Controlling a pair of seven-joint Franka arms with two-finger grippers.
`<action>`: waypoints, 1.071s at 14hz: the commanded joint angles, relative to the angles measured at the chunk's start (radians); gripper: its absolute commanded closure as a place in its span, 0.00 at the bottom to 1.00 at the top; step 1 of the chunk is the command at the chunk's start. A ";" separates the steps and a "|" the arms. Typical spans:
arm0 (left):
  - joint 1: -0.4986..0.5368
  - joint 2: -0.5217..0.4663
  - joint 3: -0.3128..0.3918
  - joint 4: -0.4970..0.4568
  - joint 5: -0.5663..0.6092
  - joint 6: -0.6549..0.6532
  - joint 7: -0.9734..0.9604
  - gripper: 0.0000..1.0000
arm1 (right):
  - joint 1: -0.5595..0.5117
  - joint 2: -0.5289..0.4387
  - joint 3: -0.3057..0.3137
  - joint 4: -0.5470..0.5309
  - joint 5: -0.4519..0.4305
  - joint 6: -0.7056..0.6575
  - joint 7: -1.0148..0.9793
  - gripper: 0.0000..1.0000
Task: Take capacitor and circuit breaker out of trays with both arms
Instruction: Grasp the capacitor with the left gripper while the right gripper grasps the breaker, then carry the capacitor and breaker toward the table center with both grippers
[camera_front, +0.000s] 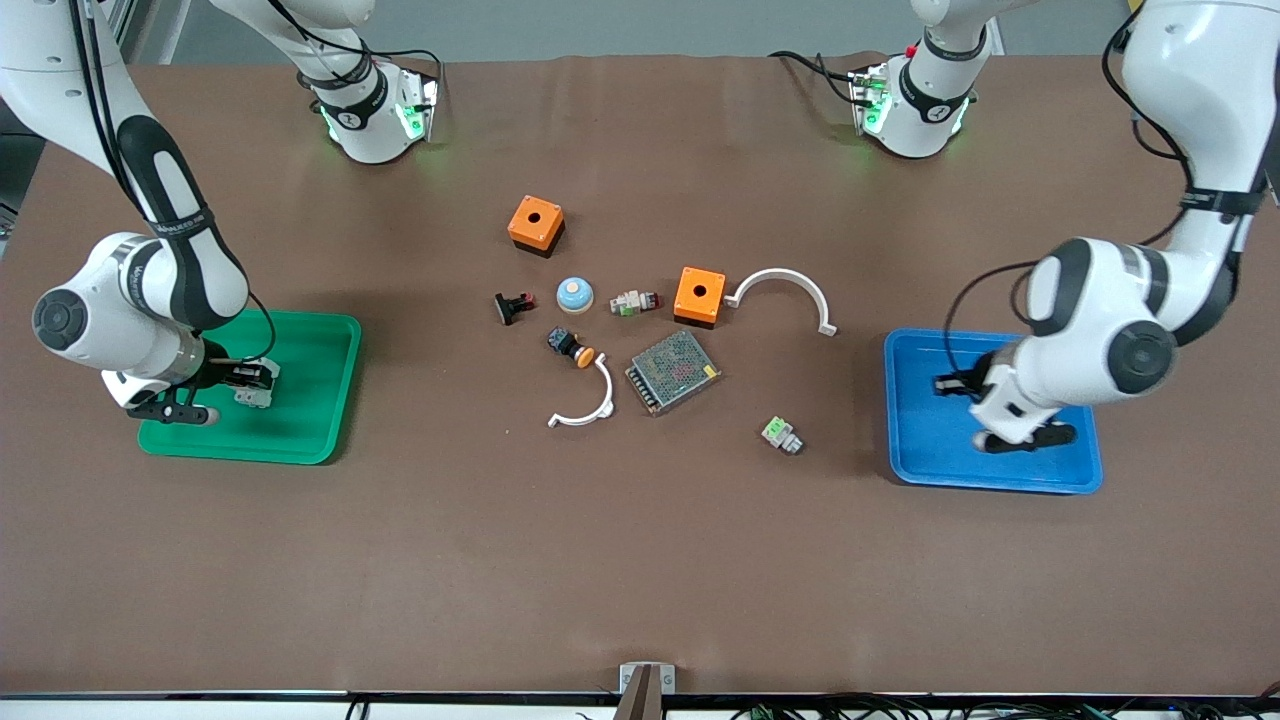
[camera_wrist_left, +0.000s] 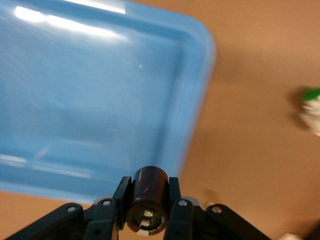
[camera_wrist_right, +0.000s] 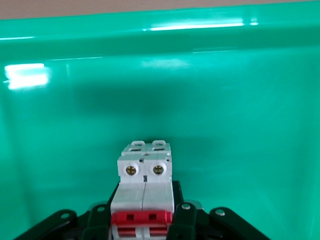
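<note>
The robot's right gripper needs to release the breaker on the table (camera_front: 527, 385) beside the white curved piece below the orange-capped button.
My right gripper (camera_front: 252, 385) is shut on the breaker (camera_wrist_right: 144, 187), a light-grey block with red switch levers, and holds it over the green tray (camera_front: 310, 400). The breaker also shows in the front view (camera_front: 256, 391). The green tray (camera_wrist_right: 225, 110) fills the right wrist view. My left gripper (camera_wrist_left: 148, 200) is shut on the capacitor (camera_wrist_left: 148, 197), a tiny dark cylinder, over the edge of the blue tray (camera_wrist_left: 100, 100). In the front view the left gripper (camera_front: 948, 384) is over the blue tray (camera_front: 925, 440); the capacitor is hidden there.
On the table's middle lie two orange boxes (camera_front: 536, 224) (camera_front: 699, 295), a metal mesh box (camera_front: 673, 371), two white curved pieces (camera_front: 785, 290) (camera_front: 588, 403), a blue dome (camera_front: 574, 294), a black-and-red switch part (camera_front: 514, 306), an orange-capped button (camera_front: 570, 347) and white-and-green connectors (camera_front: 781, 435) (camera_front: 634, 301).
</note>
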 joint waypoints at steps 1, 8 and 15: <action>-0.041 -0.001 -0.072 -0.020 0.022 -0.017 -0.212 0.98 | 0.082 -0.080 0.005 0.062 0.015 -0.139 -0.004 1.00; -0.268 0.102 -0.073 -0.018 0.015 0.087 -0.568 0.99 | 0.467 -0.074 0.013 0.070 0.110 -0.059 0.303 1.00; -0.289 0.179 -0.066 -0.041 0.065 0.185 -0.602 0.92 | 0.684 0.069 0.007 0.146 0.109 0.053 0.629 1.00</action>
